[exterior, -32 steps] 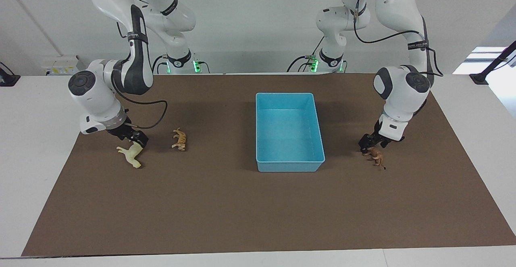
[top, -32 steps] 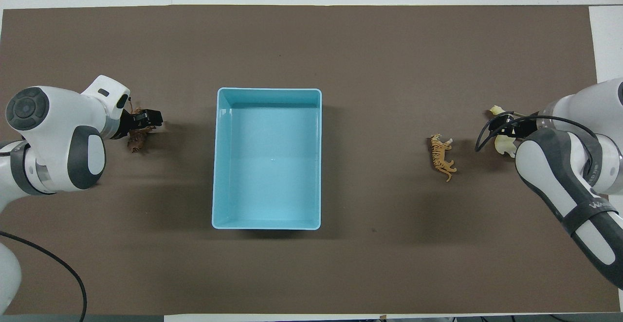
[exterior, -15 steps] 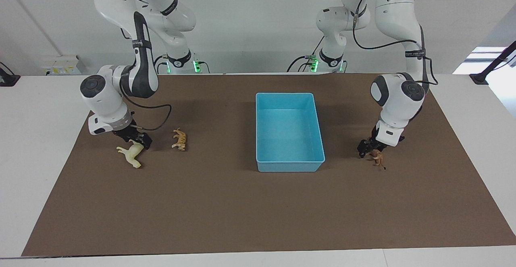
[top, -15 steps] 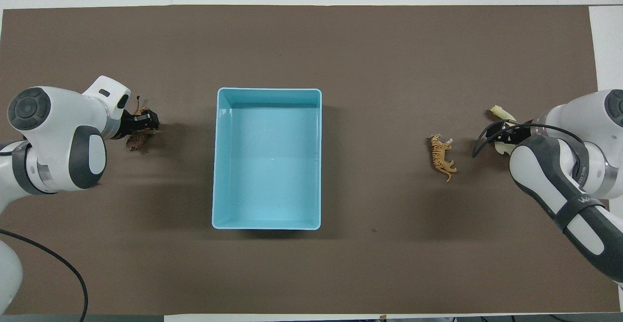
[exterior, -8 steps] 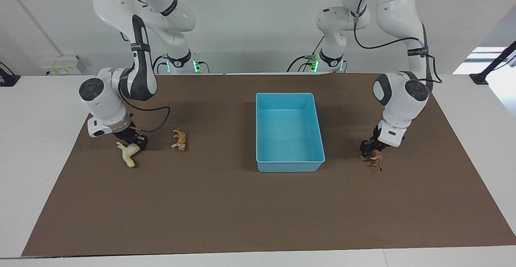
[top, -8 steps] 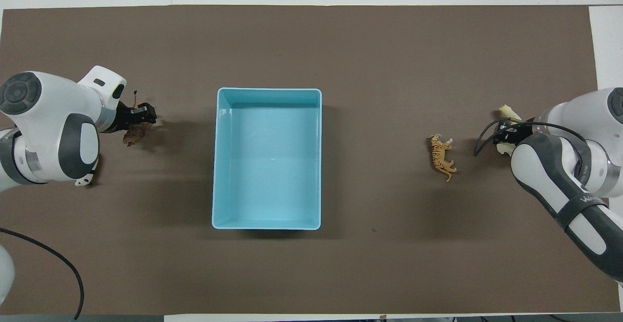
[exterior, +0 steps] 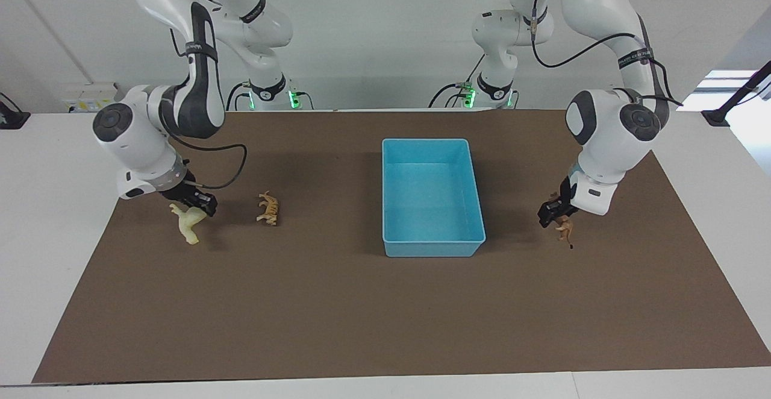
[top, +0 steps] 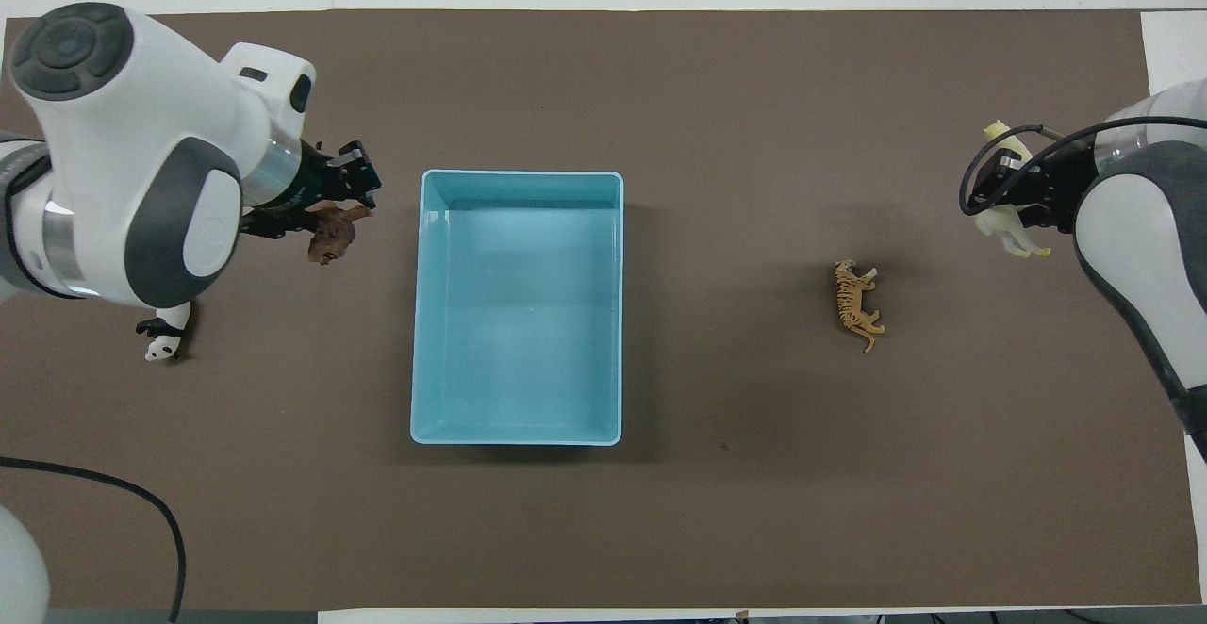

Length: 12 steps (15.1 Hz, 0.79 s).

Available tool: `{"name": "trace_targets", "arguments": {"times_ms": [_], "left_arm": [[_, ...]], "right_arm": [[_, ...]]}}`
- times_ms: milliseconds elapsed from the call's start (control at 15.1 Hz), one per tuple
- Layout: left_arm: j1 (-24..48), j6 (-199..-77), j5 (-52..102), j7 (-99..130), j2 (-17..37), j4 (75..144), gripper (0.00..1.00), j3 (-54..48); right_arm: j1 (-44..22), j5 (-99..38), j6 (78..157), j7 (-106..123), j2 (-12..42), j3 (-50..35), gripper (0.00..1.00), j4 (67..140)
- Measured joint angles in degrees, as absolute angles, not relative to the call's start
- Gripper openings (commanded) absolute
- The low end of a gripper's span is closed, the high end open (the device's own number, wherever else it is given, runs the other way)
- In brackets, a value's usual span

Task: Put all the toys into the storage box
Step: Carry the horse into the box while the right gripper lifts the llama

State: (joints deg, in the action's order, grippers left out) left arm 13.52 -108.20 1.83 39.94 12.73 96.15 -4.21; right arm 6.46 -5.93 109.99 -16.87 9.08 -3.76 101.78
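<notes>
The robot's right gripper needs to put the pale cream llama, now held well above the mat, down inside the light blue box [top: 576,313], near the box's side that faces the tiger.
My right gripper [exterior: 202,204] is shut on the pale cream llama [exterior: 188,223] and holds it well above the mat at the right arm's end; they also show in the overhead view, the gripper [top: 1004,192] over the llama [top: 1011,225]. My left gripper [exterior: 552,213] is shut on the brown lion [exterior: 565,229], which hangs above the mat beside the light blue storage box [exterior: 433,141]. In the overhead view this gripper [top: 325,202] holds the lion [top: 330,234] close to the box [top: 517,174]. The orange tiger [exterior: 268,208] [top: 856,306] lies on the mat. The panda [top: 162,342] lies by the left arm.
A brown mat [exterior: 361,314] covers the table, with white table [exterior: 54,206] around it. The box is empty. A black cable [top: 113,497] from the left arm trails over the mat's near corner.
Both grippers have risen from the mat with their toys. The left gripper has carried the lion toward the box. The panda has come into view beside the left arm.
</notes>
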Motion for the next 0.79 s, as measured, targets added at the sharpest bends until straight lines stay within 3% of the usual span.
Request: {"name": "trace_targets", "arguments": {"times_ms": [132,198,264,331,397,793], "left_arm": [[18.7,-107.8,1.9,47.3,12.5,95.4,0.41,-4.6],[20.8,-107.8,1.9,50.2,12.6,95.5,0.48,-4.7],[22.5,-107.8,1.9,52.2,12.6,95.7,0.63,-4.8],[23.8,-108.0,1.9,53.3,12.6,96.2,0.92,-4.8],[24.6,-108.4,1.9,53.7,12.5,96.8,1.00,-4.8],[25.3,-111.0,2.0,53.9,11.9,99.6,1.00,-4.4]], "right_arm": [[2.7,-5.9,109.7,-17.8,9.0,-4.1,0.00,100.8],[1.1,-5.9,109.7,-18.1,9.1,-4.3,0.00,100.8],[-0.1,-5.9,109.7,-18.2,9.1,-4.4,0.00,100.8],[-1.1,-5.9,109.7,-18.2,9.1,-4.5,0.00,100.8],[-2.0,-5.9,109.7,-18.2,9.1,-4.5,0.00,100.8],[-3.8,-5.9,109.3,-18.5,9.1,-4.6,0.00,100.8]]}}
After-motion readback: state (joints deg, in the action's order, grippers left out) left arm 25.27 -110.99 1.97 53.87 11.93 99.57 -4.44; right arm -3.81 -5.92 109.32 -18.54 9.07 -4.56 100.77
